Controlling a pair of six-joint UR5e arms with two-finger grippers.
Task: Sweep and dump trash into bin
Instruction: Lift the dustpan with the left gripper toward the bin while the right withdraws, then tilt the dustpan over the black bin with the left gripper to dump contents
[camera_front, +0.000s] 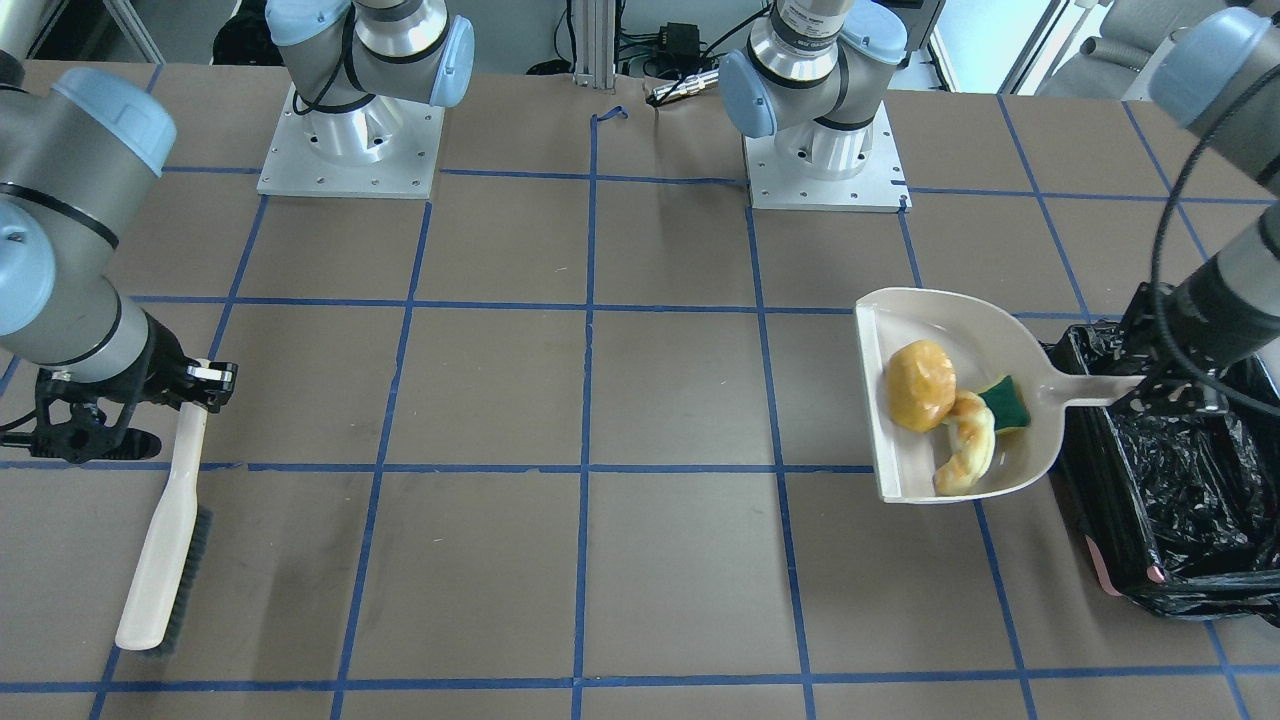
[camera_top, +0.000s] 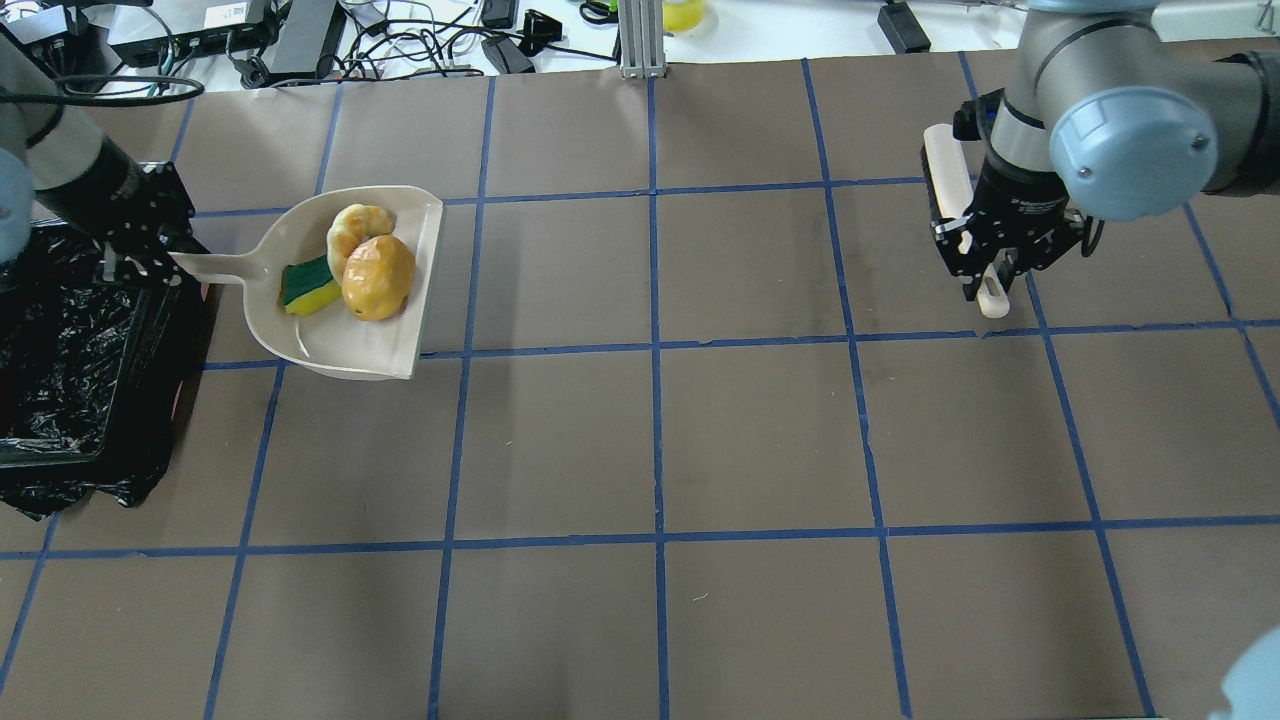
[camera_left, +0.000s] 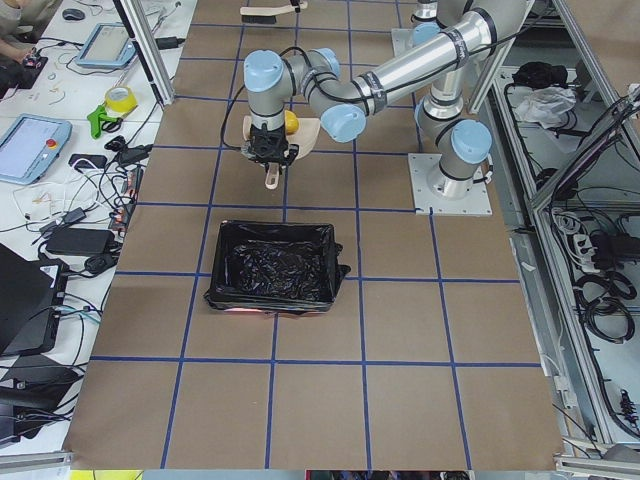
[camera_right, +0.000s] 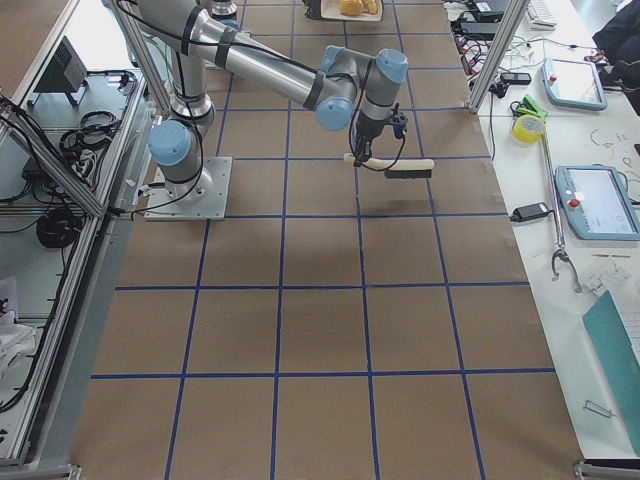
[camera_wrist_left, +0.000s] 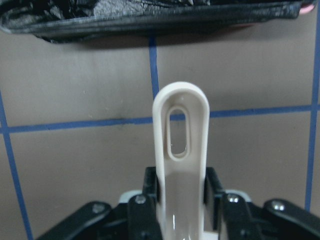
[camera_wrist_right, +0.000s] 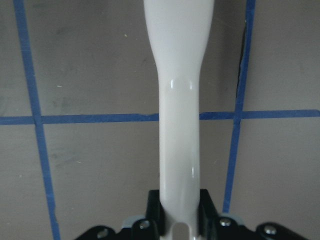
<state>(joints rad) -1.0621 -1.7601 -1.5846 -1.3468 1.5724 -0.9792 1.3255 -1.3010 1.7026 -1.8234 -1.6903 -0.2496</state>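
Observation:
My right gripper is to release the brush next, setting it free on the table (camera_front: 146, 509) (camera_wrist_right: 247, 70) beside the nearest crossing of the blue tape lines.
The trash lies in the beige dustpan (camera_front: 960, 320): a yellow-orange lump (camera_front: 920, 385), a pale crescent (camera_front: 968, 455) and a green-and-yellow sponge chunk (camera_front: 1005, 402). My left gripper (camera_front: 1150, 388) is shut on the dustpan's handle (camera_wrist_left: 180, 150), right at the bin's near edge. The bin (camera_front: 1090, 470), lined with a black bag, stands just beyond the handle (camera_top: 60, 330). In the overhead view the pan (camera_top: 340, 345) sits right of the bin, with the left gripper (camera_top: 150, 255) over the bin's rim. My right gripper (camera_front: 205, 385) is shut on the brush (camera_front: 165, 540) handle (camera_wrist_right: 180, 100), far across the table.
Blue tape lines grid the brown table. The two arm bases (camera_front: 350, 150) (camera_front: 825, 160) stand at the robot's side. Cables and devices (camera_top: 250, 40) lie beyond the far table edge. Pinkish bin body (camera_front: 1105, 570) shows at one corner.

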